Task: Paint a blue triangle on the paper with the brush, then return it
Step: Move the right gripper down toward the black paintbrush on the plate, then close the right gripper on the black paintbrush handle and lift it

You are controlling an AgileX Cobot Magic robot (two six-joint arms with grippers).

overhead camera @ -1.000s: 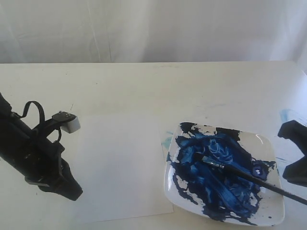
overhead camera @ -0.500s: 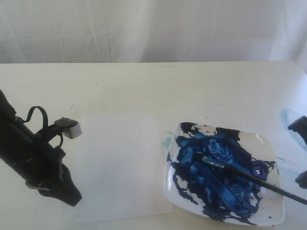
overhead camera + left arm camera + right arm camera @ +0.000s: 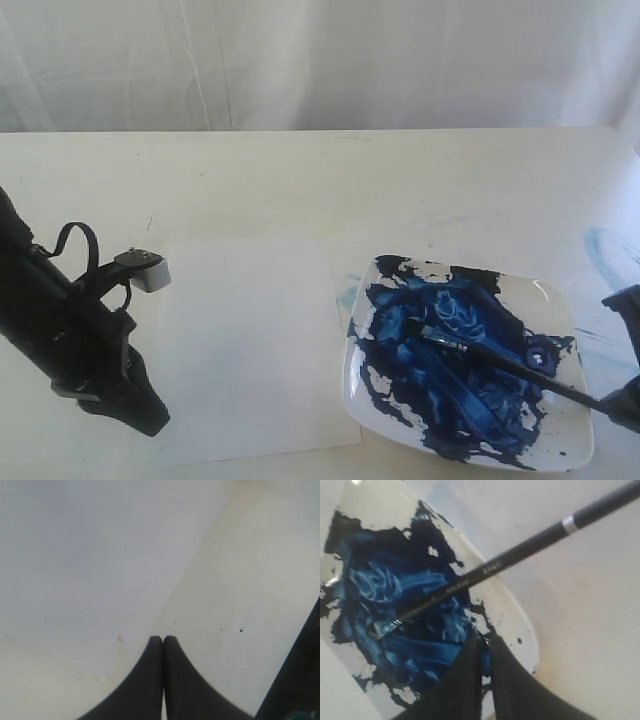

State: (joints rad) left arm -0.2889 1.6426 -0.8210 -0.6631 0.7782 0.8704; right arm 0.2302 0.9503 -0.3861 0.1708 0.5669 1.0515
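Note:
The black-handled brush is next for my right gripper, which should go to it and close on the brush's handle [image 3: 604, 406] [image 3: 554, 534] beside its silver ring, outside the plate's rim.
The black-handled brush [image 3: 500, 362] lies loose across the square white plate [image 3: 560, 300]. Its blue bristle tip sits in the paint and its handle end sticks out over the plate's near-right corner. In the right wrist view my right gripper [image 3: 484, 639] hovers over the plate's rim [image 3: 520, 625], a little short of the brush [image 3: 485, 572]. Its fingers stand a thin slit apart and hold nothing. The off-white paper [image 3: 250, 340] lies left of the plate and bears no blue triangle. My left gripper [image 3: 163, 637] is shut and empty at the paper's [image 3: 90, 555] near-left edge.
The plate is smeared with thick dark-blue paint [image 3: 440, 350]. Faint pale-blue smears [image 3: 605, 245] mark the cream table [image 3: 320, 180] at the far right. The left arm [image 3: 70, 340] with its grey camera block [image 3: 150, 272] stands at the near left. A white curtain closes the back.
The right arm has dropped along the right edge of the exterior view toward the brush's handle end. The left arm has barely shifted. The brush has not moved.

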